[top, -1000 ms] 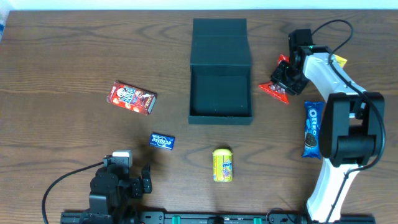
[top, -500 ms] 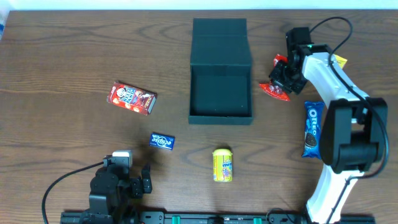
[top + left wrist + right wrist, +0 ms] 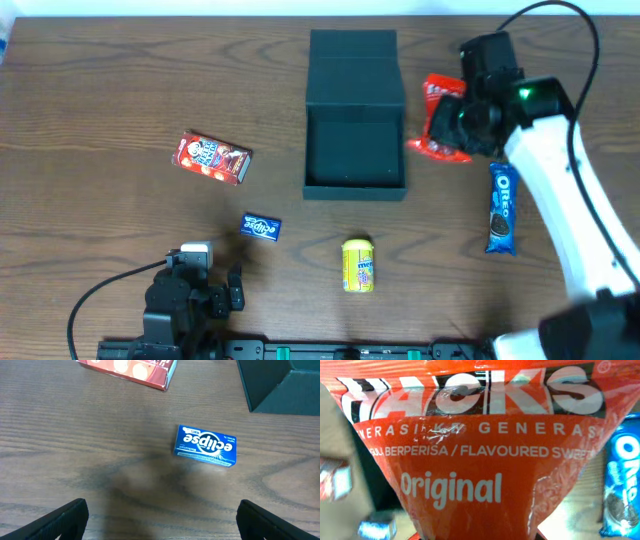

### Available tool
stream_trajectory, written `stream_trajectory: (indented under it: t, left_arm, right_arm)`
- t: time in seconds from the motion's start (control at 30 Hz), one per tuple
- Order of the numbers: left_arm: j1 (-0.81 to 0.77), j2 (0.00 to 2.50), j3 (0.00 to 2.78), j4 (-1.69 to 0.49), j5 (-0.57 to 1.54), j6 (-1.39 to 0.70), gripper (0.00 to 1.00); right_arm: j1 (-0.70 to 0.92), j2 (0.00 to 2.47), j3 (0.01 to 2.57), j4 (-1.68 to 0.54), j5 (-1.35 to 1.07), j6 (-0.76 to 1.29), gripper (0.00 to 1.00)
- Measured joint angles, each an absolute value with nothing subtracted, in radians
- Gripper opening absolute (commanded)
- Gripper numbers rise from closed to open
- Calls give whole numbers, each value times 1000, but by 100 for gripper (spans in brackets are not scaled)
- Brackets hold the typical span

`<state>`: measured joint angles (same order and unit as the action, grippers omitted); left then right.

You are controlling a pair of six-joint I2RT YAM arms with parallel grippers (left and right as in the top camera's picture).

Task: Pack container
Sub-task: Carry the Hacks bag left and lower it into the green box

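Observation:
Next, my right gripper releases the red snack packet inside the container, on the container's side nearer the Oreo pack (image 3: 376,153).
The container (image 3: 355,185), a dark teal-black square box, stands open at the table's middle back with its flap lid (image 3: 353,60) lying flat behind it. My right gripper (image 3: 452,122) is shut on a red snack packet (image 3: 437,110) and holds it in the air just right of the box. The packet fills the right wrist view (image 3: 475,460), printed "Original". My left gripper (image 3: 160,522) is open and empty near the front left edge, its fingertips at the bottom corners of the left wrist view. A corner of the container shows in the left wrist view (image 3: 280,385).
A blue Eclipse mint box (image 3: 261,227) (image 3: 205,445) lies in front of the left gripper. A red carton (image 3: 211,158) (image 3: 135,366) lies at the left. A yellow can (image 3: 358,265) lies before the box. A blue Oreo pack (image 3: 501,207) (image 3: 622,482) lies at the right.
My right gripper has lifted the red packet off the table and carried it left toward the box. The yellow item beside the arm is now hidden. The left arm has not moved.

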<state>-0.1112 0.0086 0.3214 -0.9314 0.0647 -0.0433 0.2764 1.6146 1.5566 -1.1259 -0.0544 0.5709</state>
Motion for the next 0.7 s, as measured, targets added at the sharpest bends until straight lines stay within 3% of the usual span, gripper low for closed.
stream_trajectory:
  t: [0.3, 0.7]
  left_arm:
    - [-111, 9, 321, -931, 65, -43, 95]
    - [-111, 9, 321, -931, 65, -43, 95]
  right_arm:
    - [478, 1593, 1556, -1084, -95, 556, 11]
    - [461, 1814, 1556, -986, -97, 554, 12]
